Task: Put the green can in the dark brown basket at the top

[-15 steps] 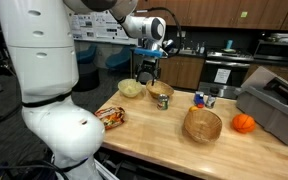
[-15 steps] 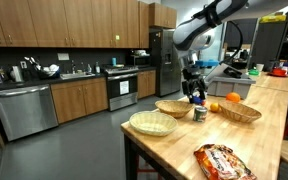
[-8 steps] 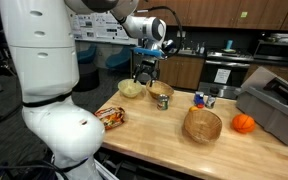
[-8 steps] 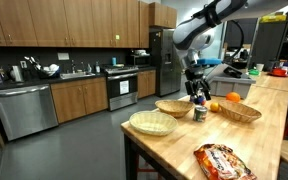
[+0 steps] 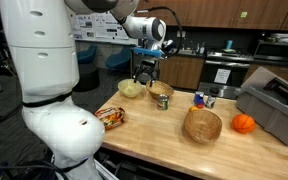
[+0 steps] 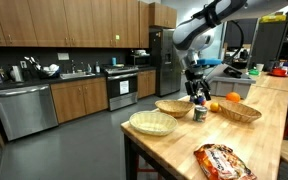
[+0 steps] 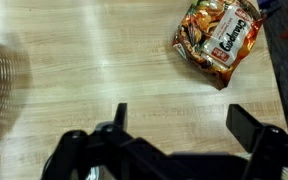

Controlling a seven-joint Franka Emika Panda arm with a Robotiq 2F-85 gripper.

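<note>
The robot's gripper should next move to the green can's upper end (image 5: pixel 163 97), in front of the dark brown basket, and close there from above.
The green can (image 5: pixel 164 102) stands upright on the wooden table, right in front of the dark brown basket (image 5: pixel 161 91). Both also show in an exterior view: the can (image 6: pixel 199 113) and the basket (image 6: pixel 173 107). My gripper (image 5: pixel 146 70) hangs above the table near the basket and the can, clear of both; it also shows in an exterior view (image 6: pixel 195 93). In the wrist view the gripper (image 7: pixel 184 122) is open and empty over bare wood. The can shows partly at the bottom edge of the wrist view, behind the gripper.
A pale bowl (image 5: pixel 131 88) sits beside the dark basket. A noodle packet (image 5: pixel 111 115) lies near the table's edge and shows in the wrist view (image 7: pixel 217 40). A larger tan basket (image 5: pixel 202 124), an orange object (image 5: pixel 244 123), a grey box (image 5: pixel 274 105) and a blue-and-red item (image 5: pixel 200 99) stand further along.
</note>
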